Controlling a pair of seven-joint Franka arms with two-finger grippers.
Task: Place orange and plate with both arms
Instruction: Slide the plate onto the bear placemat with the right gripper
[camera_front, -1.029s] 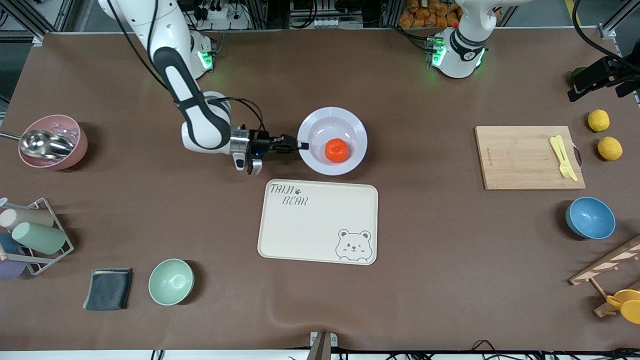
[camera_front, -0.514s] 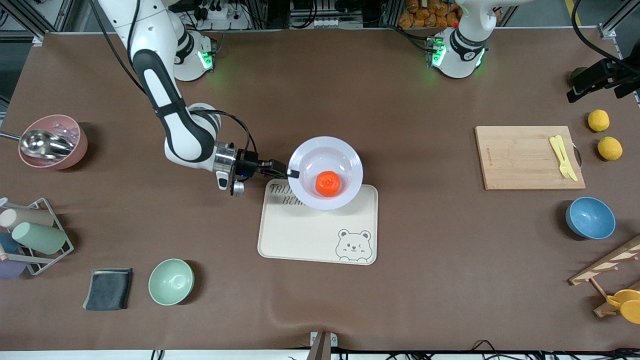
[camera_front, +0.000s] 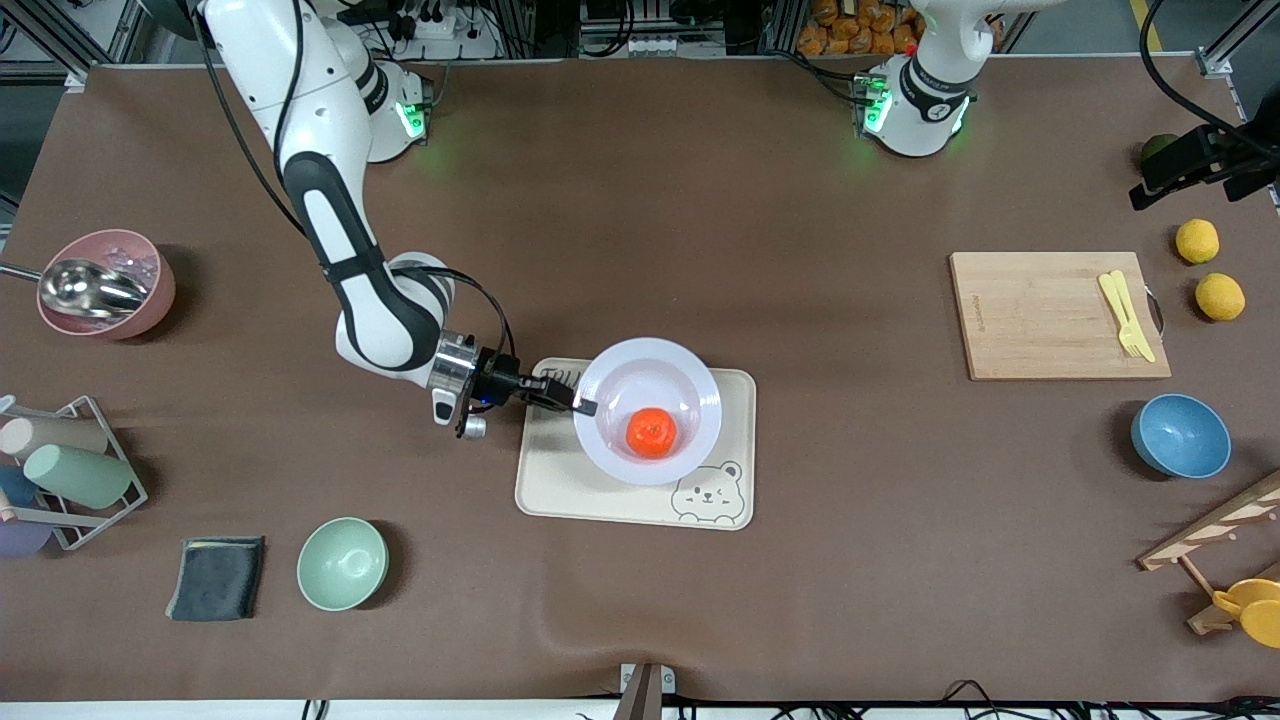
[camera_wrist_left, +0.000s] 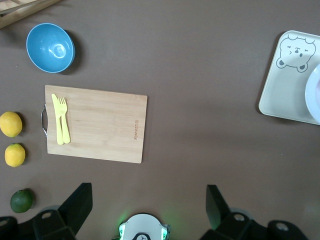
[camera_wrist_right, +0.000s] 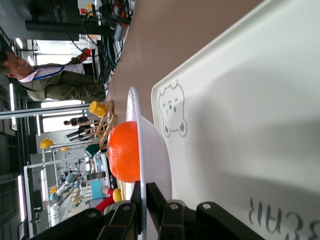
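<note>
I should let go of the pale plate with my right gripper on the middle of the cream bear-printed tray (camera_front: 644, 432) (camera_wrist_right: 207, 160). The plate is held tilted just above it now, with its far side lower.
The pale plate (camera_front: 640, 375) carries the orange (camera_front: 651, 432) in its well. My right gripper (camera_front: 585, 407) is shut on the plate's rim at the right arm's end. It holds the plate tilted, with its far side lower, just above the cream bear-printed tray (camera_front: 560, 480). In the right wrist view the rim (camera_wrist_right: 141, 165) runs edge-on between my fingers, with the orange (camera_wrist_right: 122, 152) on it and the tray (camera_wrist_right: 240, 100) below. My left gripper (camera_front: 1165, 170) waits high over the left arm's end of the table, open and empty (camera_wrist_left: 147, 210). The plate's edge also shows in the left wrist view (camera_wrist_left: 315, 95).
A wooden cutting board (camera_front: 1058, 315) with a yellow fork and knife, two lemons (camera_front: 1197, 240), a dark green fruit (camera_wrist_left: 22, 200) and a blue bowl (camera_front: 1180, 435) lie at the left arm's end. A green bowl (camera_front: 342, 563), dark cloth, cup rack and pink bowl (camera_front: 105, 283) lie at the right arm's end.
My right gripper has carried the plate with the orange toward the front camera, from over the bare table to over the bear tray. The left arm has moved only slightly, a little left and toward the front camera.
</note>
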